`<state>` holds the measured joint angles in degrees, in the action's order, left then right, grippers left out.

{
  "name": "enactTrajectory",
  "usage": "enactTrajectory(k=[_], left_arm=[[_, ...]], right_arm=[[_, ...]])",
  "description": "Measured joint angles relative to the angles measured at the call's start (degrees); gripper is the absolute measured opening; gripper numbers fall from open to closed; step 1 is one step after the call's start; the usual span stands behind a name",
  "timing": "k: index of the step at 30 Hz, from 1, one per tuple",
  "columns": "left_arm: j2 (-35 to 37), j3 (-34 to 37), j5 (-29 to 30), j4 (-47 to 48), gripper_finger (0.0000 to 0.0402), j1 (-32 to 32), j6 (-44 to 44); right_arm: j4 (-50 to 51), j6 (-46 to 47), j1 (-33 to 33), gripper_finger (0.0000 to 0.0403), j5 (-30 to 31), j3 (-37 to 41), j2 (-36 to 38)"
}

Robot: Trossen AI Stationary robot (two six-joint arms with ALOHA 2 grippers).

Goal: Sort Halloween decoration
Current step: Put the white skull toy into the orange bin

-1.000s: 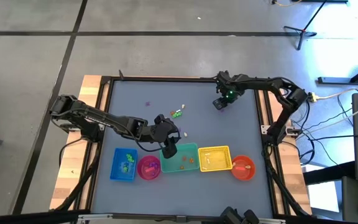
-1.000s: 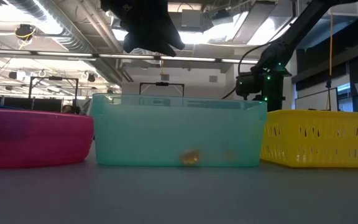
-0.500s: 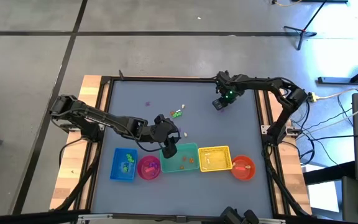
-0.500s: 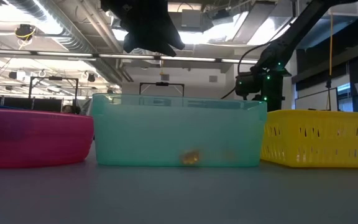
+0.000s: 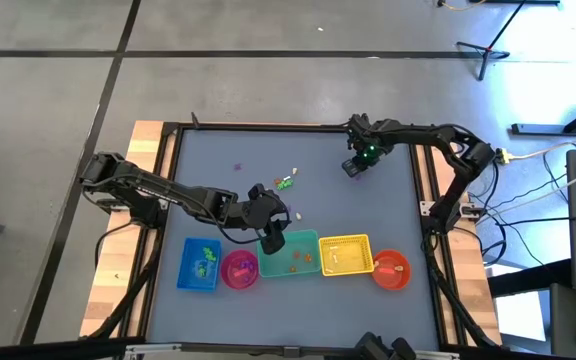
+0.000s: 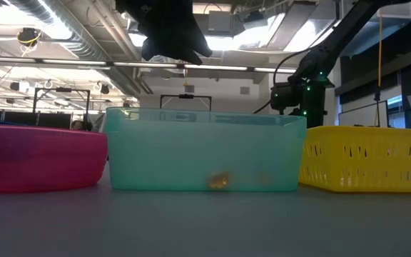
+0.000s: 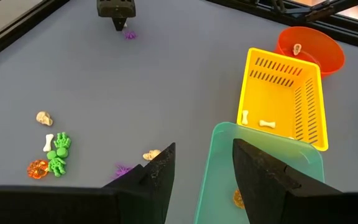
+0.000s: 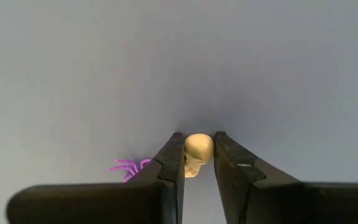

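Observation:
My right gripper has the cream skull. It will let go of the skull inside the orange bowl (image 5: pixel 381 272), toward the yellow basket.
The Halloween decoration is tiny trinkets. A cream skull (image 8: pixel 197 154) sits between my right gripper's (image 8: pixel 199 163) fingers, with a purple spider (image 8: pixel 128 168) lying beside it on the table. A loose group lies mid-table: a green skeleton (image 7: pixel 59 155), a white bone (image 7: pixel 48 142), an orange piece (image 7: pixel 37 168) and two more skulls (image 7: pixel 43 117). My left gripper (image 7: pixel 204 168) is open and hovers over the left rim of the teal container (image 5: pixel 293 255), touching nothing. My right gripper (image 5: pixel 353 167) is near the table's far right. My right gripper pinches the cream skull (image 8: pixel 197 149) between its two fingertips, one on each side. The fingers come from above, pointing down at the table. Whether the skull still rests on the table cannot be told.
A row of containers stands along the near edge: blue (image 5: pixel 199 264), pink (image 5: pixel 239 269), teal, yellow basket (image 5: pixel 345 254) and orange bowl (image 5: pixel 391 268). The yellow basket holds bones (image 7: pixel 266 124), the orange bowl a skull (image 7: pixel 297 48), the teal one an orange piece (image 7: pixel 238 198).

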<state>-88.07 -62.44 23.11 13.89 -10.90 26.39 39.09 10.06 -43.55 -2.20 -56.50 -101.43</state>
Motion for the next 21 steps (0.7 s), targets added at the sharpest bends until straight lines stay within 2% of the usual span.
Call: enactTrajectory(k=[8,13,18,21], left_arm=[[0.0,0.0,0.0,0.0,0.0144,0.0,0.0],[0.0,0.0,0.0,0.0,0.0144,0.0,0.0],[0.0,0.0,0.0,0.0,0.0144,0.0,0.0],[0.0,0.0,0.0,0.0,0.0144,0.0,0.0]], right_arm=[[1.8,-0.1,0.0,0.0063,-0.4,0.2,5.5],[7.7,-0.1,0.1,0.0063,-0.5,0.2,9.1],[14.3,-0.1,0.2,0.0063,-7.5,0.2,12.8],[17.9,-0.1,2.5,0.0063,-11.1,0.1,15.4]])
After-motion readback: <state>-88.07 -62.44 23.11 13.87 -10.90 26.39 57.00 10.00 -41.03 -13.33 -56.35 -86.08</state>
